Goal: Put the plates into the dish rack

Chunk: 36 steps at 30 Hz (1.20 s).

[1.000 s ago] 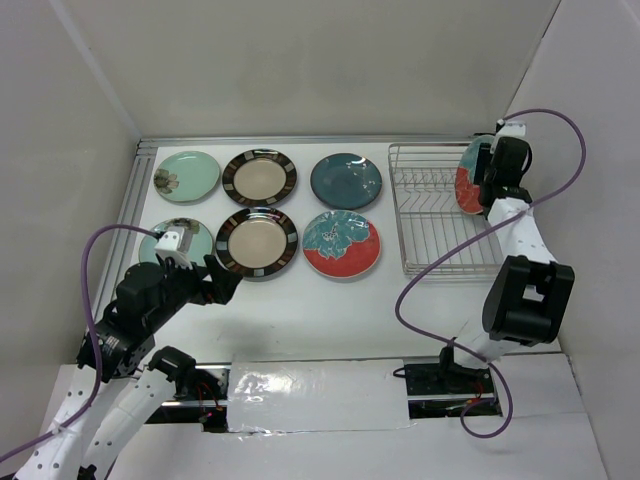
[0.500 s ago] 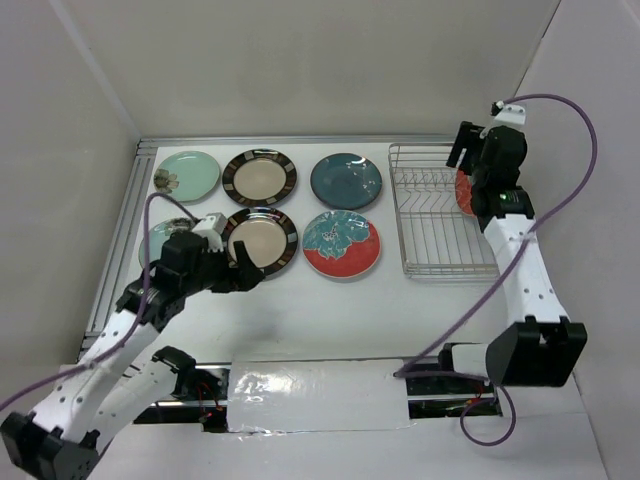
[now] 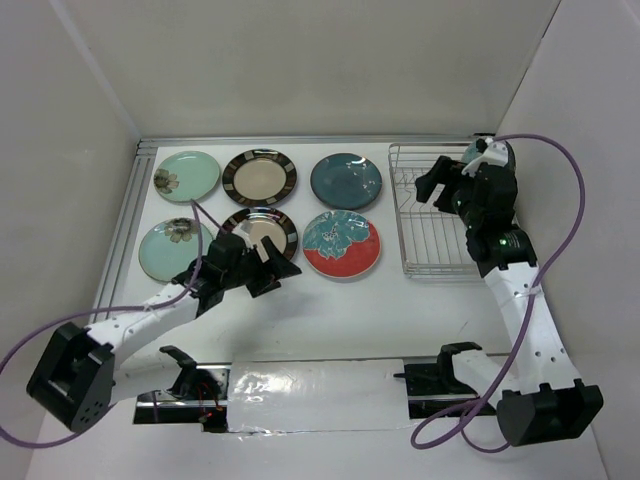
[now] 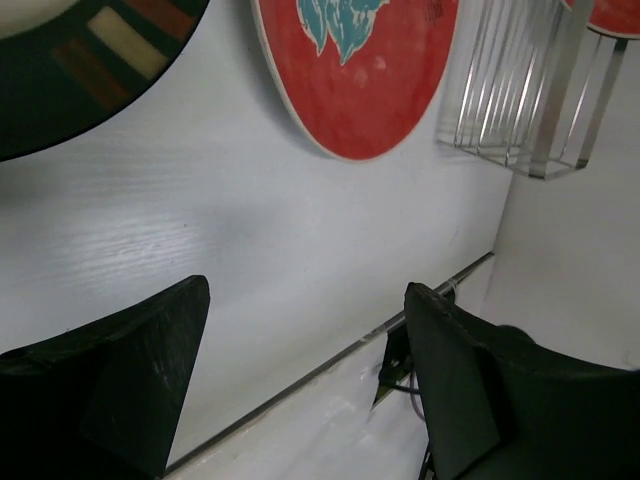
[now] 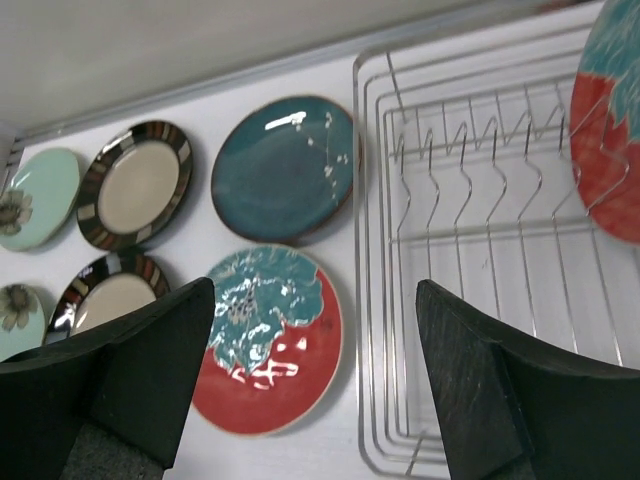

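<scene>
The red-and-teal plate lies flat on the table, and my right gripper should next take hold of its edge (image 3: pixel 378 236) (image 5: pixel 336 302) facing the dish rack.
Seven plates show. On the table lie two mint-green ones (image 3: pixel 186 175) (image 3: pixel 172 248), two cream striped ones (image 3: pixel 259 177) (image 3: pixel 262 228), one dark teal one (image 3: pixel 346 181) and a red-and-teal plate (image 3: pixel 341 244). Another red-and-teal plate (image 5: pixel 607 130) stands on edge at the right end of the dish rack (image 3: pixel 430 240). My left gripper (image 3: pixel 275 262) is open and empty, low over the table beside the near striped plate. My right gripper (image 3: pixel 440 185) is open and empty above the rack. The right wrist view shows the rack (image 5: pixel 470 250) and the flat red-and-teal plate (image 5: pixel 265 340) between my fingers.
A metal rail (image 3: pixel 130 215) runs along the table's left edge. White walls close in the back and both sides. The left wrist view shows the red-and-teal plate (image 4: pixel 365 70), the rack's near corner (image 4: pixel 520 90) and the table's front edge (image 4: pixel 330 360).
My right gripper let go of the red-and-teal plate, left it standing in the rack, and moved left over the rack. My left arm reached right, past the near striped plate.
</scene>
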Each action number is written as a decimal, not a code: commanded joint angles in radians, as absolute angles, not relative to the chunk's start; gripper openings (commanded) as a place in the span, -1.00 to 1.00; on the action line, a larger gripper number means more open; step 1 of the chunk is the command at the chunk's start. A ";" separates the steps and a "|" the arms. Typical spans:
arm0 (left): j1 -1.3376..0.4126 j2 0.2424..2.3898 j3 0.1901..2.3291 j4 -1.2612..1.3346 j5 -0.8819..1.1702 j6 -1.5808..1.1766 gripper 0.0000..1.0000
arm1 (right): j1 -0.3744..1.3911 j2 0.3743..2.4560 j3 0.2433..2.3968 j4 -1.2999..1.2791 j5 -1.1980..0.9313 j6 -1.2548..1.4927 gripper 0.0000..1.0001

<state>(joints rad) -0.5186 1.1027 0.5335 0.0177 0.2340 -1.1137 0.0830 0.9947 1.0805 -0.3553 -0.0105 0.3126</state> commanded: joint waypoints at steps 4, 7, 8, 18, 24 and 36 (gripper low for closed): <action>-0.616 1.374 0.583 0.305 0.115 -1.324 0.77 | 0.101 0.940 1.060 -0.394 -0.064 0.357 0.76; -0.644 1.460 0.594 0.393 0.095 -1.355 0.71 | 0.101 0.917 1.049 -0.394 -0.064 0.347 0.76; -0.644 1.512 0.594 0.411 0.084 -1.365 0.71 | 0.101 0.908 1.039 -0.394 -0.064 0.347 0.77; -0.718 1.744 0.729 0.499 -0.037 -1.495 0.43 | 0.129 0.879 0.970 -0.376 -0.109 0.368 0.76; -0.727 1.816 0.736 0.523 -0.095 -1.604 0.14 | 0.169 0.870 0.960 -0.374 -0.087 0.347 0.77; -0.727 1.692 0.684 0.516 -0.126 -1.591 -1.00 | 0.199 0.888 0.960 -0.393 -0.077 0.316 0.77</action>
<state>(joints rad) -0.7235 1.7657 0.7151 0.5350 -0.0792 -1.6249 0.1871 0.8909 0.9600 -0.3985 -0.0681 0.3382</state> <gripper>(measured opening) 0.215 0.882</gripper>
